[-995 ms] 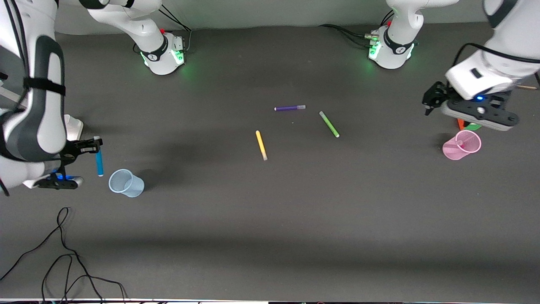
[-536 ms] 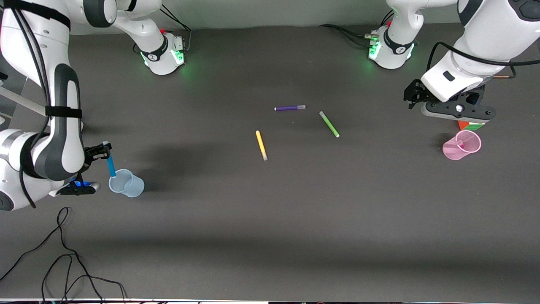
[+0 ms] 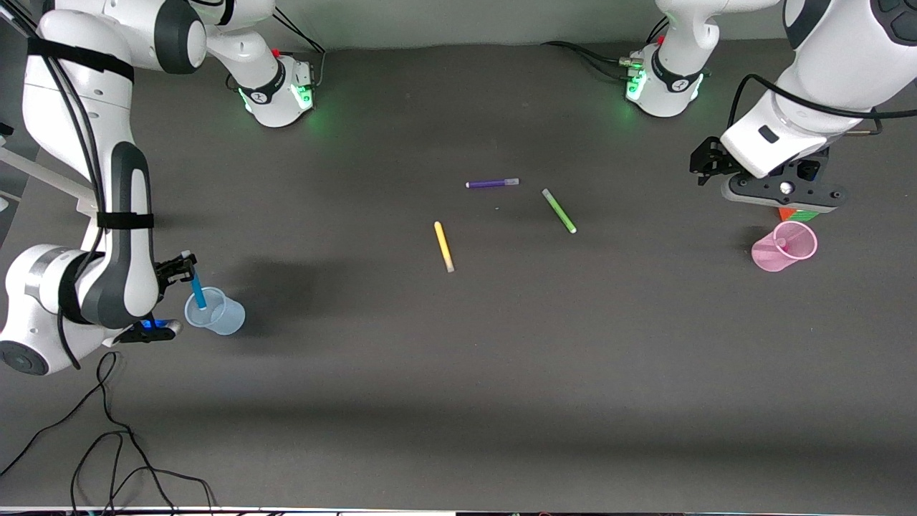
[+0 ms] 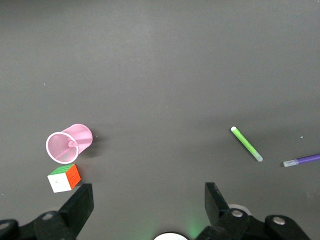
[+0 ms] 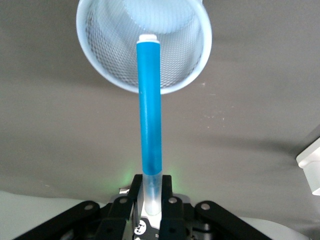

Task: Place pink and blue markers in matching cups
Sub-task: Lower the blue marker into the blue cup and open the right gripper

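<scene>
I should let go of the blue marker with my right gripper inside the pale blue cup (image 3: 216,311) (image 5: 149,42), so it leans on the rim nearest that gripper.
My right gripper (image 3: 181,266) is shut on the pale cap end of the blue marker (image 3: 196,287), which hangs tilted. In the right wrist view the gripper (image 5: 151,192) holds the blue marker (image 5: 150,125) with its lower tip inside the rim of the pale blue cup (image 5: 100,35). That blue cup (image 3: 218,312) stands at the right arm's end of the table. The pink cup (image 3: 783,247) stands at the left arm's end, with the end of the pink marker (image 4: 72,144) showing inside it. My left gripper (image 3: 706,165) hangs open and empty above the table beside the pink cup (image 4: 82,136).
A colour cube (image 3: 797,213) sits right beside the pink cup. Yellow (image 3: 443,246), green (image 3: 559,210) and purple (image 3: 492,183) pens lie mid-table. Black cables (image 3: 107,444) trail near the front edge at the right arm's end.
My right arm has carried the blue marker from beside the blue cup to over its mouth and lowered it. My left gripper, open throughout, has drifted away from the pink cup.
</scene>
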